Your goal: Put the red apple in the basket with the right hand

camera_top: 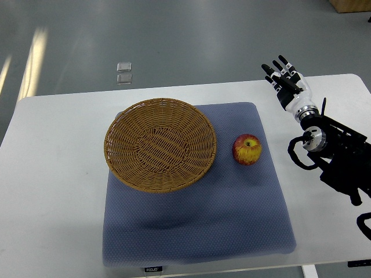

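I need to next bring my right gripper over to the red apple that is beside the wicker basket and close it around the apple's sides (247, 150).
A red and yellow apple (247, 149) sits on the blue-grey mat (197, 220), just right of the woven wicker basket (160, 144). The basket is round, shallow and holds nothing. My right hand (282, 76) hovers up and to the right of the apple, over the white table near the mat's far right corner. Its fingers are spread and hold nothing. Its black arm runs in from the right edge. The left arm does not show.
The white table (52, 174) carries the mat and basket, with its far edge behind the basket. Beyond lies grey floor with a small pale marker (124, 73). A wooden box corner (351, 6) shows at top right.
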